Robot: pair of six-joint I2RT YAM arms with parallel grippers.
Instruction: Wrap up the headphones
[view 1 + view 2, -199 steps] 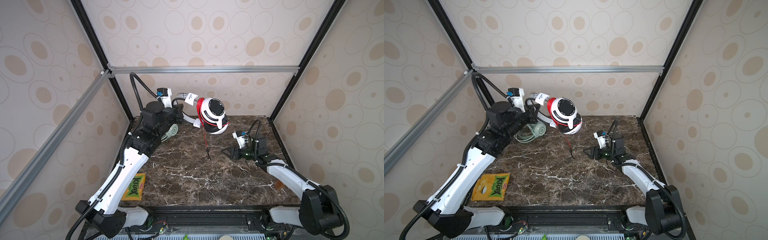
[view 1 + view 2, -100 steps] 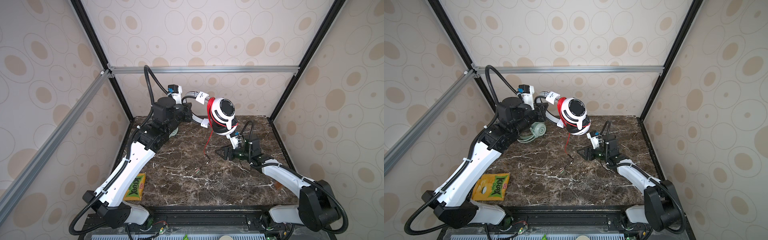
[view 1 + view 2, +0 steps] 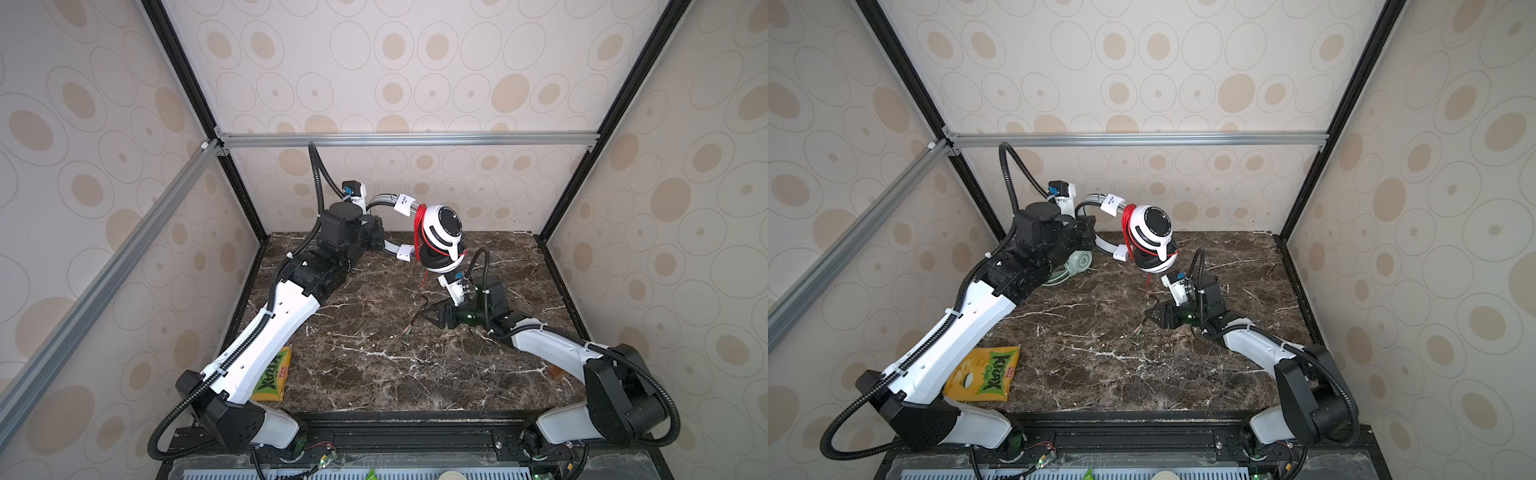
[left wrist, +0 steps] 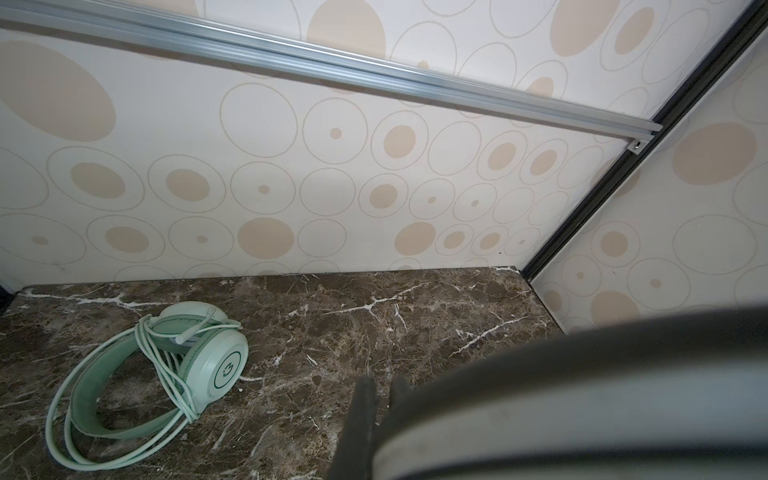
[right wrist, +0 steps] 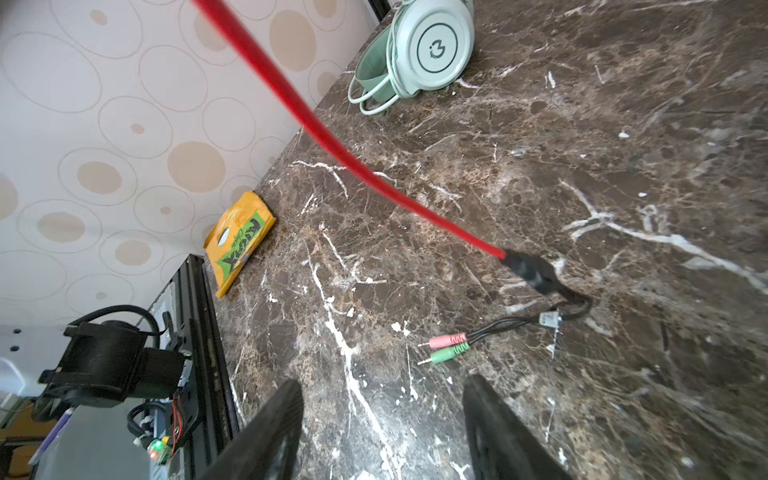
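The robot's right gripper needs to next close on the red cord's lower end [image 3: 424, 288] [image 5: 497, 251], just above the black splitter that leads to the pink and green plugs.
My left gripper [image 3: 379, 237] [image 4: 380, 384] is shut on the grey headband [image 4: 582, 395] of the white-and-black headphones [image 3: 442, 232] [image 3: 1152, 235], holding them up above the back of the table. Their red cord [image 3: 424, 280] [image 5: 332, 141] loops around the earcups and hangs down to the marble. It ends in a black splitter with pink and green plugs [image 5: 446, 349] [image 3: 409, 328]. Low over the table, my right gripper [image 3: 432, 313] [image 3: 1156, 313] [image 5: 380, 384] stands open just short of the plugs, holding nothing. The mint green headphones [image 3: 1077, 262] [image 4: 208, 365] [image 5: 436, 45] lie at the back left with their cord wound round them.
A yellow chips bag [image 3: 272, 376] [image 3: 984, 374] [image 5: 239, 241] lies at the front left of the marble table [image 3: 374, 374], partly under my left arm. Patterned walls and black frame posts close in the back and both sides.
My left arm carried the white-and-black headphones slightly down and to the right. The right gripper slid left toward the cord's plug end and stayed open.
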